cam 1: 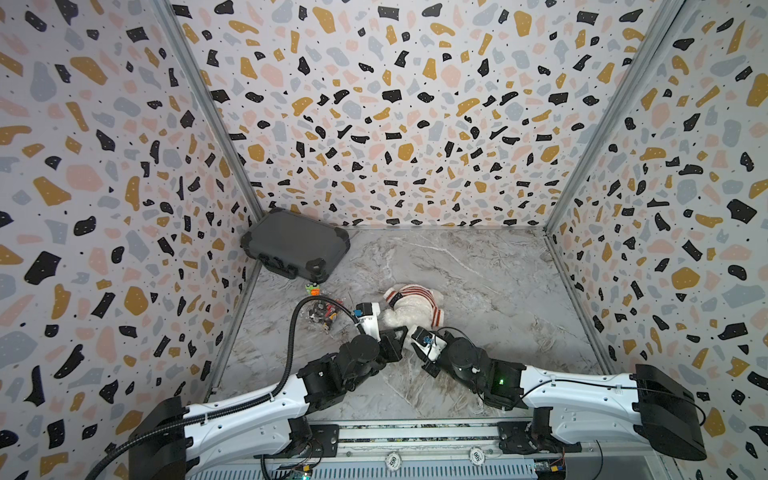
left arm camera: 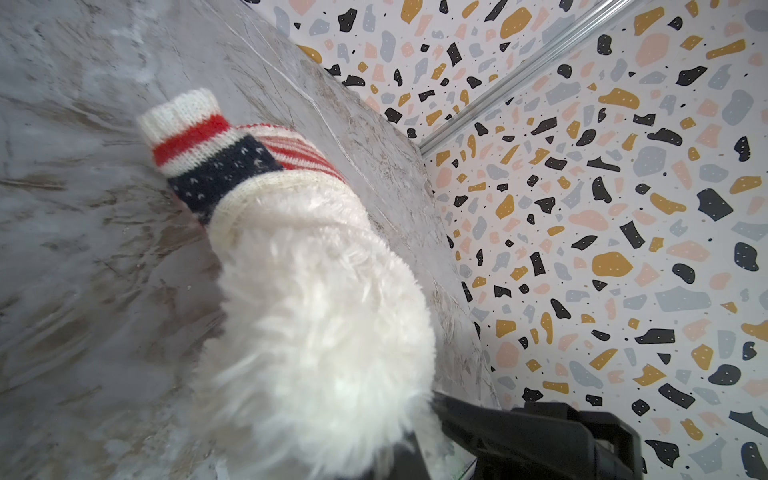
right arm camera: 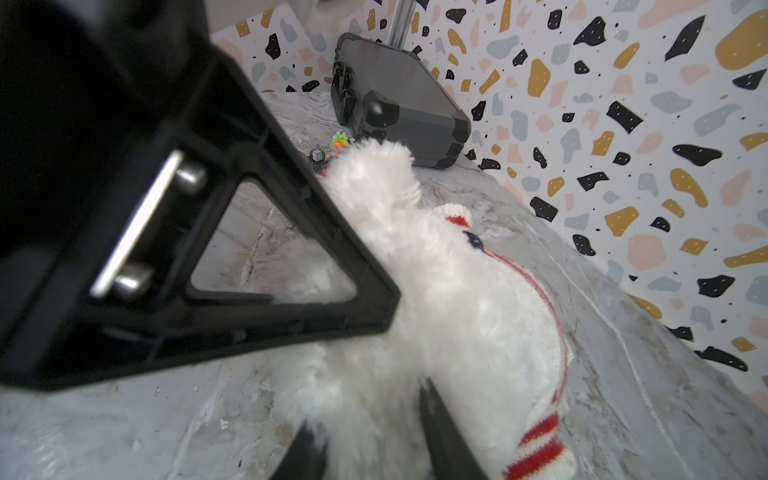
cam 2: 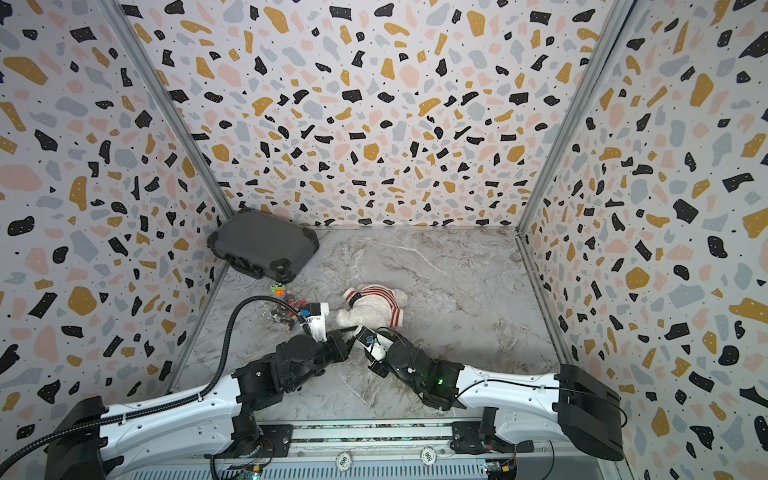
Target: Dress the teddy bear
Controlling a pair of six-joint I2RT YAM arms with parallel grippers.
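Observation:
The left gripper holds near fur, far from the sweater's cuff, so the right gripper will turn the teddy bear before the left gripper takes the cuff (left arm camera: 180, 120).
The teddy bear (cam 1: 395, 318) (cam 2: 353, 318), white and fluffy, lies on the marble table in both top views. A red-and-white striped sweater (cam 1: 415, 289) with a navy patch (left arm camera: 224, 174) covers its far end. The fur (left arm camera: 316, 316) at its near end is bare. My left gripper (cam 1: 398, 333) (left arm camera: 399, 455) is shut on the near fur, its jaws mostly buried. In the right wrist view the right gripper (right arm camera: 374, 436) has a dark finger (right arm camera: 440, 432) on each side of a fur-covered limb, pressed into it. The left gripper's black triangular finger (right arm camera: 291, 270) stands close beside it.
A dark grey hard case (cam 1: 295, 249) leans in the back left corner. A pile of small toys (cam 1: 322, 313) and an orange-green piece (cam 1: 312, 287) lie left of the bear. Patterned walls enclose the table (cam 1: 478, 291) on three sides.

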